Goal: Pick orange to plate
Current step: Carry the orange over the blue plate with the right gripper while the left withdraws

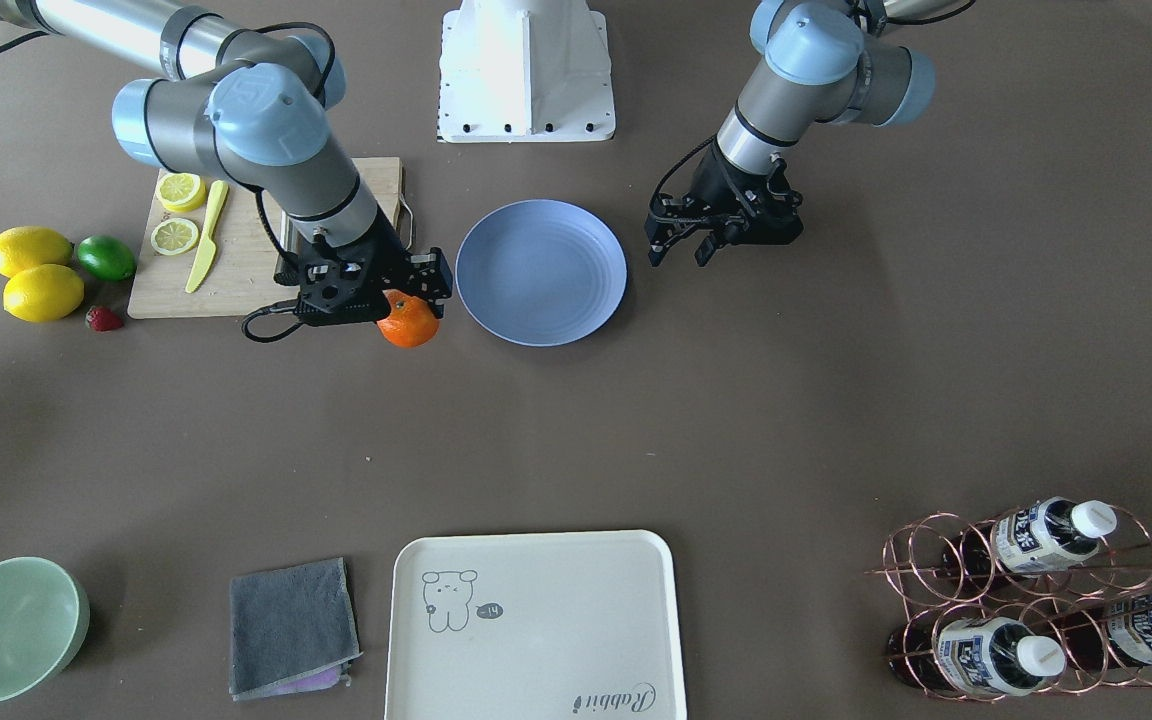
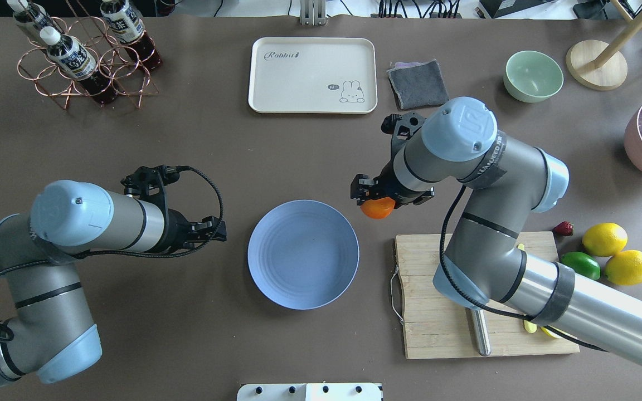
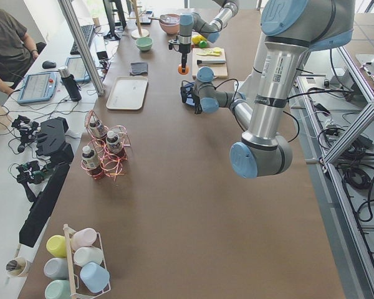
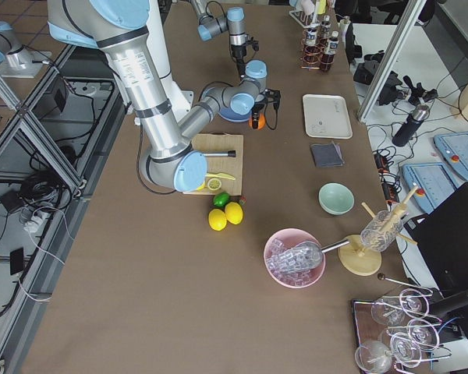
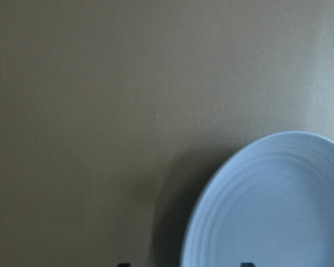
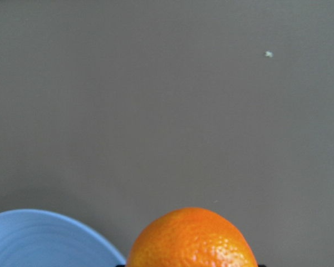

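My right gripper is going to the periwinkle-blue plate. It will let go of the orange near the middle of the periwinkle-blue plate (image 1: 537, 263).
The orange (image 1: 408, 322) (image 2: 378, 208) sits between the fingers of my right gripper (image 1: 414, 303) (image 2: 375, 199), which is shut on it just off the far right rim of the periwinkle-blue plate (image 2: 303, 254) (image 1: 541, 272). In the right wrist view the orange (image 6: 192, 239) fills the bottom centre, with the plate's edge (image 6: 39, 239) at lower left. The plate holds nothing. My left gripper (image 1: 681, 248) (image 2: 218, 228) hovers on the plate's other side, apart from it, its fingers open around nothing. The plate (image 5: 273, 206) also shows at lower right in the left wrist view.
A wooden cutting board (image 2: 438, 312) with lemon slices (image 1: 176, 212) and a yellow knife (image 1: 206, 236) lies under the right arm. Two lemons (image 1: 36, 272), a lime (image 1: 106, 257) and a strawberry (image 1: 104, 319) lie beside it. Across the table are a cream tray (image 2: 312, 75), grey cloth (image 2: 417, 83), green bowl (image 2: 533, 76) and bottle rack (image 2: 84, 53).
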Controlling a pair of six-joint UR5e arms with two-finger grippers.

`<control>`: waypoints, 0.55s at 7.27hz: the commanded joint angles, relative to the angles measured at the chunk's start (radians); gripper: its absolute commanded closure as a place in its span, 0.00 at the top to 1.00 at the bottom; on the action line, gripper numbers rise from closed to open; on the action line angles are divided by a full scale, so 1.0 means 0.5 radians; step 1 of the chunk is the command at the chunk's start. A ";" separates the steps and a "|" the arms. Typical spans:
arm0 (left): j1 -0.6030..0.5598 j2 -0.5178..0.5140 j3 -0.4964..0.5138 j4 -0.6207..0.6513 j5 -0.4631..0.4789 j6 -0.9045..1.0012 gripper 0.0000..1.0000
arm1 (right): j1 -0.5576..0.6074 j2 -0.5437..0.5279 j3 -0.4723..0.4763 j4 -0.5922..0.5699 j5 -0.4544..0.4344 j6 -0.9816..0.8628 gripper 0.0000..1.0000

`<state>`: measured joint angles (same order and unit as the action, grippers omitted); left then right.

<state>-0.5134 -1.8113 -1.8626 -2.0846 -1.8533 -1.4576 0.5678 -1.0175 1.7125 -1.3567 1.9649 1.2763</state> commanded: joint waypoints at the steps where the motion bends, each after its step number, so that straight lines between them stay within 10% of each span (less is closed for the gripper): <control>1: -0.123 0.195 0.001 -0.022 -0.024 0.310 0.75 | -0.321 0.188 -0.019 -0.118 -0.268 0.211 0.00; 4: -0.182 0.202 0.010 -0.019 -0.103 0.326 0.75 | -0.488 0.246 -0.120 -0.100 -0.444 0.264 0.00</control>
<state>-0.5917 -1.7134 -1.8589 -2.0938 -1.8844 -1.2988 0.3527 -0.9121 1.6812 -1.4079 1.7740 1.4020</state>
